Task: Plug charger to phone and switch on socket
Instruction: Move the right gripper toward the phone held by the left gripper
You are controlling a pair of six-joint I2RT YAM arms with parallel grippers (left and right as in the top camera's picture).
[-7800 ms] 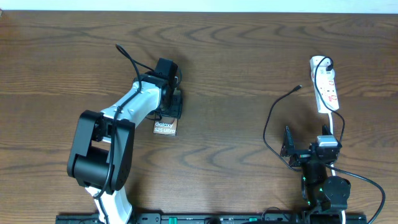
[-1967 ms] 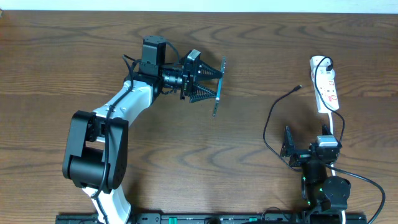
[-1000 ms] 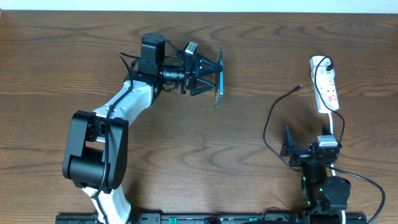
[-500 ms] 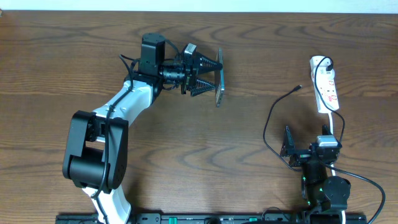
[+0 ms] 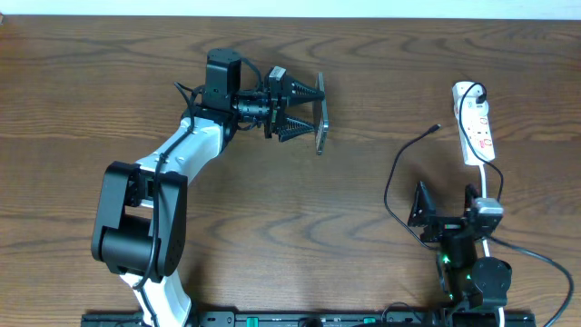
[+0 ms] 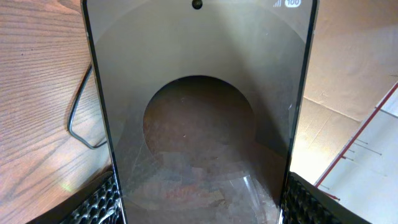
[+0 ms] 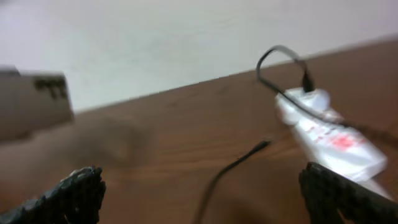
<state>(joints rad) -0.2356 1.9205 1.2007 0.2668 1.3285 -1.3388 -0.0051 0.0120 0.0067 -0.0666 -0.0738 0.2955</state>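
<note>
Next, my right gripper goes next to the phone's near end [image 5: 321, 143], beside my left gripper's fingers, and closes there to take over the phone.
The phone [image 5: 320, 145] is held edge-up above the table's middle, with my left gripper [image 5: 315, 111] shut on its long sides. In the left wrist view its glossy dark face [image 6: 199, 112] fills the frame between my ribbed fingers [image 6: 99, 200]. The white socket [image 5: 476, 123] lies at the far right, also seen blurred from the right wrist [image 7: 333, 135]. The charger [image 5: 394, 177] is a thin black cable curving over the wood, and its plug [image 5: 438, 128] lies loose just left of the socket. My right gripper [image 5: 445, 211] stands open near the front edge, nothing between its fingers [image 7: 81, 190].
The socket's white cord [image 5: 497, 186] runs down past my right arm. A loop of thin black cable [image 6: 81, 118] shows on the wood beside the phone. A blurred grey shape [image 7: 31, 102] sits at the left of the right wrist view.
My left gripper has lifted the phone off the table, turned it on edge and now holds it almost still. The right wrist has just turned a little; its view is blurred.
</note>
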